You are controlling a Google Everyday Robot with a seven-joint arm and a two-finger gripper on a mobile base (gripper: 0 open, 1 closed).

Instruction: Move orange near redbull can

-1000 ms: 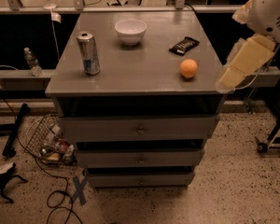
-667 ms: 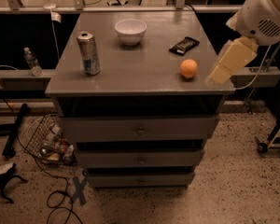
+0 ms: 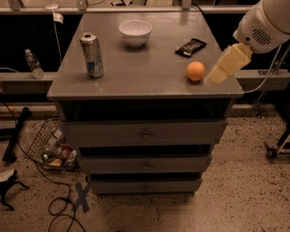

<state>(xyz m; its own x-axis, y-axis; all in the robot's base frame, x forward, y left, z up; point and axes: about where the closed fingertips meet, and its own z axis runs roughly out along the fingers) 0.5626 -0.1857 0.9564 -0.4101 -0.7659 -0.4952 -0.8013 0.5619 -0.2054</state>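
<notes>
The orange must go to the redbull can, so my gripper should close around the sides of the orange (image 3: 198,70) in front of the black snack packet.
The orange (image 3: 195,71) sits on the grey cabinet top (image 3: 140,69) near its front right corner. The redbull can (image 3: 92,55) stands upright near the front left of the top, far from the orange. My gripper (image 3: 213,77), cream-coloured, hangs from the white arm (image 3: 268,18) at the right and points down-left. Its tip is just to the right of the orange, close to the cabinet's right edge. It holds nothing that I can see.
A white bowl (image 3: 135,32) stands at the back middle and a black snack packet (image 3: 190,47) lies at the back right. A water bottle (image 3: 34,64) stands on a ledge to the left. A wire basket (image 3: 50,146) and cables lie on the floor at left.
My gripper has moved left, from off the cabinet's right side to just beside the orange. The orange and the can have not moved.
</notes>
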